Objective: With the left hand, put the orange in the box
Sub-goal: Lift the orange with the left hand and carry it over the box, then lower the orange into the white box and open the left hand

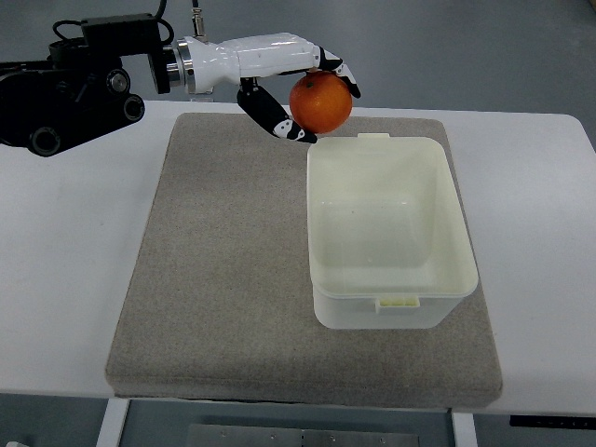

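Note:
Next, my left gripper lets go of the orange above the bottom of the pale box [366,209], toward the box's far corner nearest my arm.
My left hand [312,102] comes in from the upper left, white with black fingertips, and is shut on the orange [321,101]. The fruit hangs in the air just beyond the far left corner of the box [391,279], a pale translucent plastic tub with nothing inside. One finger [276,117] curls beneath the orange, the others wrap over its top. The right arm does not show.
The box stands on the right half of a grey felt mat [223,270] that covers most of the white table [65,261]. The arm's black motor housing [65,93] sits at the upper left.

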Available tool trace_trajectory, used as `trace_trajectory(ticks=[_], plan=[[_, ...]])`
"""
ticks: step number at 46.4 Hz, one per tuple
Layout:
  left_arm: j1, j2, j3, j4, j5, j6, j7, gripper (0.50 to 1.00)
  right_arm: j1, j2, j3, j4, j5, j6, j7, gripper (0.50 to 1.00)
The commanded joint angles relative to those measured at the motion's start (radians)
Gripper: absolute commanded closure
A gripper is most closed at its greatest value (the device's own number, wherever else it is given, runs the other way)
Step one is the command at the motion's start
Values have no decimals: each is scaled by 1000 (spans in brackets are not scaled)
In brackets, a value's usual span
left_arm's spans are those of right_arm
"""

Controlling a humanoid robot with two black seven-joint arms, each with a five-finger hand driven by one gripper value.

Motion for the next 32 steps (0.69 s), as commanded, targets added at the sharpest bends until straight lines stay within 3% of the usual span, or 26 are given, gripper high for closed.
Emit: trace_trajectory(ticks=[1, 11, 20, 32], plan=[[-21, -11, 9, -25, 2, -3, 0, 1000, 0, 0, 0, 0, 0, 0, 0, 574], [-36, -77, 15, -29, 20, -49, 0, 1000, 0, 0, 0, 0, 0, 0, 0, 574], [-19, -141, 18, -17, 189, -97, 0, 1000, 0, 0, 0, 0, 0, 0, 0, 574], [1, -154, 19, 24, 204, -112, 0, 1000, 0, 0, 0, 0, 0, 0, 0, 574]])
